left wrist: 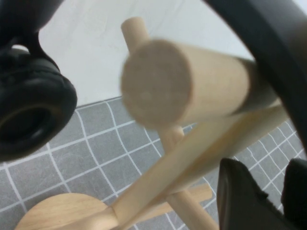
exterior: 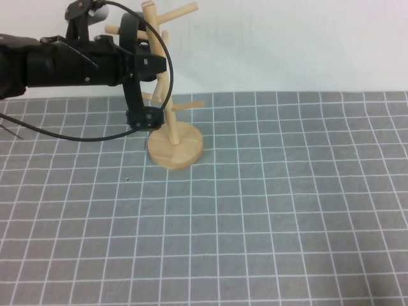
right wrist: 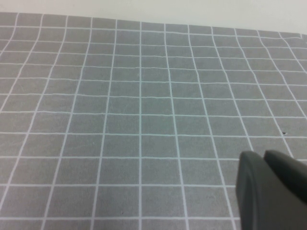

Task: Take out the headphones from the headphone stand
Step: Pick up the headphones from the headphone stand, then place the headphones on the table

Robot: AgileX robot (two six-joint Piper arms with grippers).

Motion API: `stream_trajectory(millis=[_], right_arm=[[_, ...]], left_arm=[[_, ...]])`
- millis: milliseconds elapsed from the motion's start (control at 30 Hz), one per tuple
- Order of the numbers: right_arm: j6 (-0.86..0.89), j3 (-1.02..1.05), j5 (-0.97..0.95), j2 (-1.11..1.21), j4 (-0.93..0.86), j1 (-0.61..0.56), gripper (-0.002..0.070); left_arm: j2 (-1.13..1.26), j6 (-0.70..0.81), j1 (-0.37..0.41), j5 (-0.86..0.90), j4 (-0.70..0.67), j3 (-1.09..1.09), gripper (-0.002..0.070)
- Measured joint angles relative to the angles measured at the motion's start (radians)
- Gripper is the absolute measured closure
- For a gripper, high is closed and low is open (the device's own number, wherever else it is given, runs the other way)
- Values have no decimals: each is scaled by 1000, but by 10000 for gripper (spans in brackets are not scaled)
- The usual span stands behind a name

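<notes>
The black headphones will go down from my left gripper onto the grey mat (exterior: 173,239) in front of the stand's round base.
The black headphones (exterior: 143,119) hang on the light wooden headphone stand (exterior: 178,150) at the back left of the mat. The headband runs up over an upper peg and one earcup hangs low beside the post. My left gripper (exterior: 160,64) reaches in from the left at upper-peg height, against the post and around the headband. In the left wrist view its fingers (left wrist: 264,165) stand a little apart with the headband held between them. A thick peg of the stand (left wrist: 192,91) is just ahead, the held headband (left wrist: 283,57) crosses close by, and an earcup (left wrist: 29,110) hangs to one side. My right gripper (right wrist: 261,154) is shut and empty over bare mat.
A grey gridded mat (exterior: 268,223) covers the table, with a white wall behind it. The left arm's thin black cable (exterior: 76,136) loops low beside the stand. The right arm does not show in the high view.
</notes>
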Motion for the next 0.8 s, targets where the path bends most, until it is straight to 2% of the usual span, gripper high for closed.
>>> stream_trajectory(millis=[300, 400, 800], right_arm=[[0, 0, 0, 0, 0, 0, 685], [0, 0, 0, 0, 0, 0, 685], [0, 0, 0, 0, 0, 0, 685]], left_arm=[[-43, -4, 0, 9, 29, 0, 508], [-94, -54, 0, 5, 77, 0, 508], [-228, -368, 0, 25, 456, 0, 509]])
